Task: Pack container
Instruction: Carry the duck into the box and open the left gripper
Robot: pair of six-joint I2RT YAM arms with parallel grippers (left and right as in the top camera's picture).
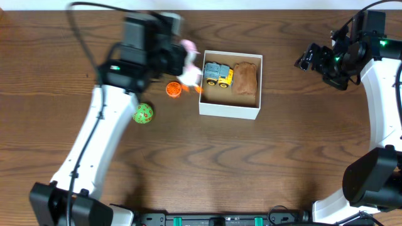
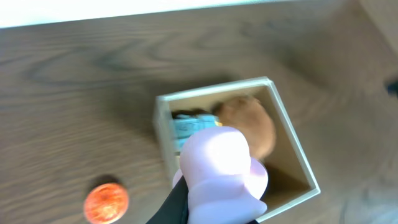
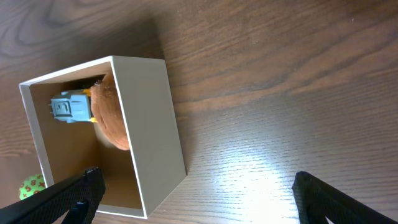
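Note:
Next, my left gripper releases the pink toy inside the box, on the box's bare bottom in front of the brown toy (image 1: 233,100). The pink toy is now just beside the box's wall.
The container (image 1: 228,110) is a shallow square box with white walls and a brown inside, right of the table's middle. It holds a blue and yellow toy truck (image 1: 218,74) and a brown lumpy toy (image 1: 245,79). My left gripper (image 1: 188,63) is shut on a pale pink toy (image 1: 190,69) and holds it just left of the box's left wall. In the left wrist view the pink toy (image 2: 221,174) fills the jaws above the box (image 2: 298,163). My right gripper (image 3: 193,193) is open and empty, to the right of the box (image 3: 149,118).
An orange round toy (image 1: 174,90) lies left of the box and shows in the left wrist view (image 2: 106,202). A green spotted ball (image 1: 143,113) lies further left, beside my left arm. The table's far edge runs along the top.

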